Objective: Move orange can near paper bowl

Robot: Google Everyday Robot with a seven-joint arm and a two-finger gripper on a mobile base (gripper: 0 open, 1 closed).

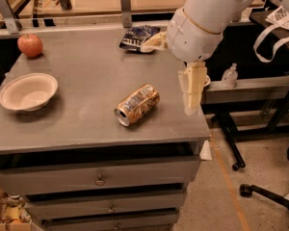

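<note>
My gripper is going to close on the back half of the orange can (144,97), the part away from the can's silver top.
The orange can (137,104) lies on its side near the middle of the grey table (86,71), its silver top facing the front left. The paper bowl (28,91) sits upright at the table's left side, well apart from the can. My gripper (191,106) hangs pointing down from the big white arm (202,23) over the table's right edge. It is to the right of the can, above the tabletop, and it holds nothing.
A red apple (30,44) sits at the table's back left. A dark blue chip bag (137,37) lies at the back, partly behind the arm. Drawers (100,179) front the table. A shelf with a small bottle (229,76) and chair legs are to the right.
</note>
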